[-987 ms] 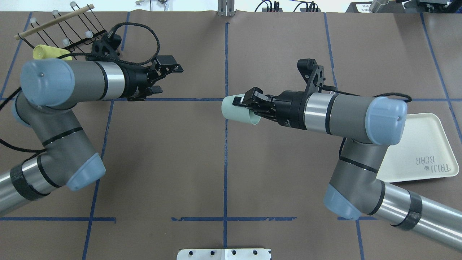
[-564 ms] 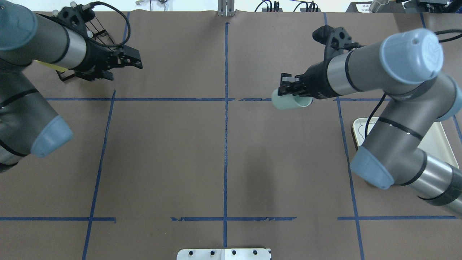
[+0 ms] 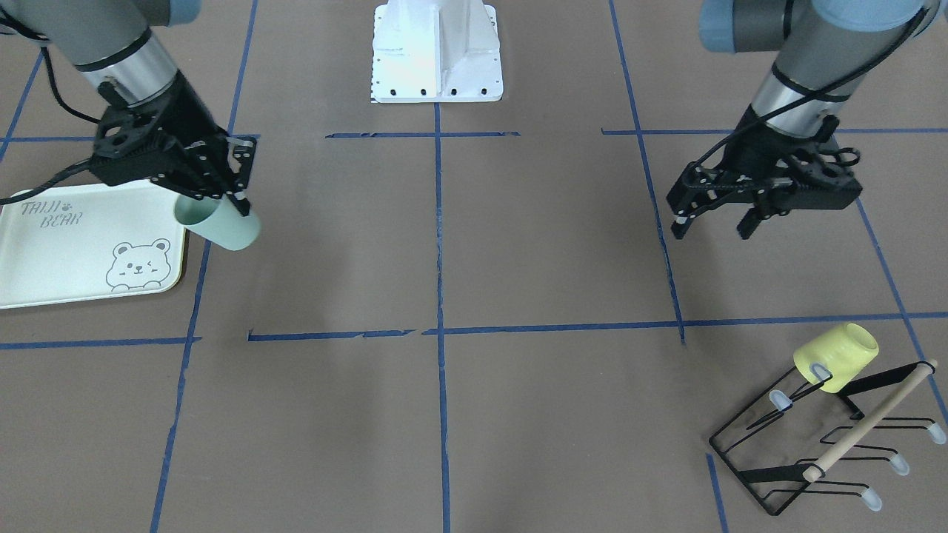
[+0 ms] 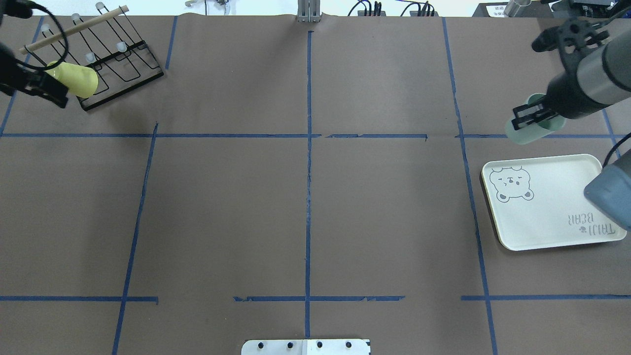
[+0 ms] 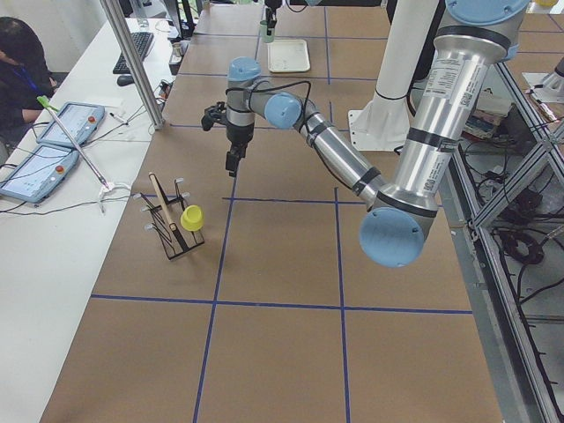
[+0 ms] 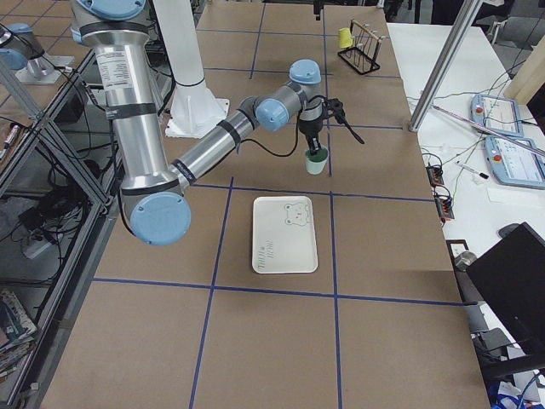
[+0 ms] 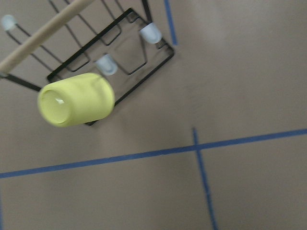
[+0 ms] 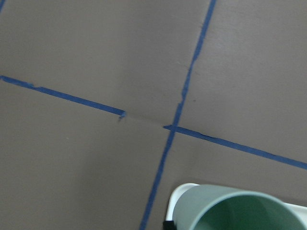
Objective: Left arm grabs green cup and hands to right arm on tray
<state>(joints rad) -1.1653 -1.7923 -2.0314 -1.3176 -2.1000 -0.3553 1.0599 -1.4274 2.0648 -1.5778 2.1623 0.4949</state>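
Observation:
Next, my right gripper puts the green cup, now tilted above the table, down on the tray (image 3: 87, 247), next to the bear drawing.
My right gripper (image 4: 530, 116) is shut on the rim of the pale green cup (image 4: 528, 130). It holds the cup tilted above the table, just past the tray's far edge. In the front view the right gripper (image 3: 221, 200) has the green cup (image 3: 220, 224) beside the right corner of the tray (image 3: 67, 255). The tray (image 4: 547, 217) with its bear drawing holds nothing. The cup's open mouth shows at the bottom edge of the right wrist view (image 8: 240, 208). My left gripper (image 3: 711, 228) is open and empty, hanging above the table near the rack. It shows only partly at the left edge of the overhead view (image 4: 37, 86).
A black wire rack (image 3: 815, 444) with a wooden bar stands at the table's far left corner, with a yellow cup (image 3: 835, 357) hung on one prong. The yellow cup also shows in the left wrist view (image 7: 76, 99). Blue tape lines cross the brown table cover.
My right arm has carried the green cup to the right, up to the tray's far edge. My left arm has pulled back left, now mostly outside the overhead view.

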